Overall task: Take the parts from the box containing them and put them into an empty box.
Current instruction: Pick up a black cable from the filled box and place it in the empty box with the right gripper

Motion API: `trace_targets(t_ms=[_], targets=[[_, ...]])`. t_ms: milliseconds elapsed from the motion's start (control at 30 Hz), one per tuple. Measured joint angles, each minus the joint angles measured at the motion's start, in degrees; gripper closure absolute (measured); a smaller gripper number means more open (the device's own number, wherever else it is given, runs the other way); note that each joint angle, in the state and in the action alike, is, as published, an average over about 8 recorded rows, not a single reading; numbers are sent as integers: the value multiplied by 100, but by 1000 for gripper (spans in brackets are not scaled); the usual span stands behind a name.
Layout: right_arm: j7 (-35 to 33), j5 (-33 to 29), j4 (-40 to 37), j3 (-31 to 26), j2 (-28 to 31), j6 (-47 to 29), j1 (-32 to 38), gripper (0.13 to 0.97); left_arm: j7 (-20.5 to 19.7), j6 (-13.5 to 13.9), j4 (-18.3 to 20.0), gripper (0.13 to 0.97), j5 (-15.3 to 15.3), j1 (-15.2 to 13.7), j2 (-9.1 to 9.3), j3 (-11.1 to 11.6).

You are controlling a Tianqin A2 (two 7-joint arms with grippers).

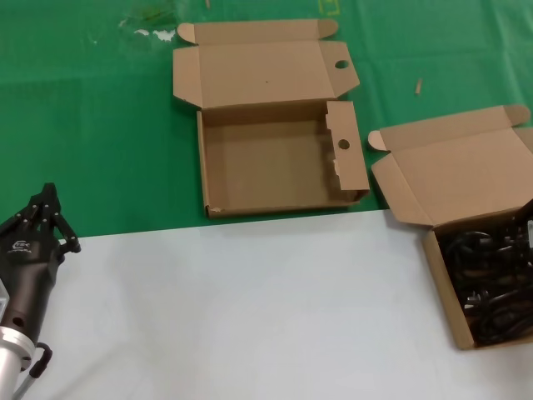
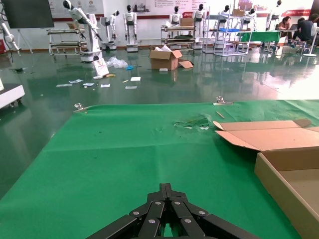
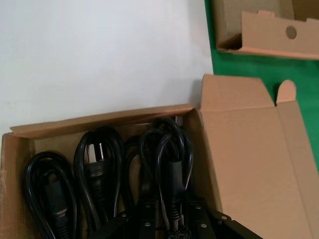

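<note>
The black power cord will lie on the empty box's bottom, near its middle (image 1: 252, 162), after my right gripper releases it. The cord is still in the plain brown box.
The black bundled power cords (image 1: 487, 283) lie in the plain brown box (image 1: 441, 192) at the right, lid open. In the right wrist view several cords (image 3: 99, 169) fill that box (image 3: 99, 122). My right gripper (image 3: 172, 204) is down inside it, its fingers closed on one cord's plug end. Only a bit of it shows in the head view. The empty box with round holes in its flaps (image 1: 202, 167) stands open at the back centre. My left gripper (image 1: 50, 196) is shut and empty, parked at the near left, far from both boxes.
The empty box stands on a green cloth (image 1: 100, 133); the near half of the table is white (image 1: 250, 308). The empty box's flap with a hole shows in the right wrist view (image 3: 264, 35), its corner in the left wrist view (image 2: 289, 184).
</note>
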State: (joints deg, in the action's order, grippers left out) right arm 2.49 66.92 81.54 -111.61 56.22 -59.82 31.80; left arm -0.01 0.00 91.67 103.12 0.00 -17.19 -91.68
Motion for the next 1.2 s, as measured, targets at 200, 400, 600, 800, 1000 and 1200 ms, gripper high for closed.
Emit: trace_targets(t_ms=[200,400,600,800,1000,1200], targets=[[307,-30,349,-24,76,-428,295,869,0,0,0,957,0,0,0,0],[801,-52,810,-72,-46,-977,883,873,0,0,0,957,0,0,0,0],[1284,-183,977,-244,-633,-1313,1739,873,0,0,0,957,0,0,0,0],[1501,-466,671,-569,-1498,-1314,2495,873,0,0,0,957,0,0,0,0],[1419,-791,12,-926,-2345,-1025,2948,873,0,0,0,957,0,0,0,0],[1238,-1022,-739,-1185,-3016,-617,3149,873,0,0,0,957,0,0,0,0]])
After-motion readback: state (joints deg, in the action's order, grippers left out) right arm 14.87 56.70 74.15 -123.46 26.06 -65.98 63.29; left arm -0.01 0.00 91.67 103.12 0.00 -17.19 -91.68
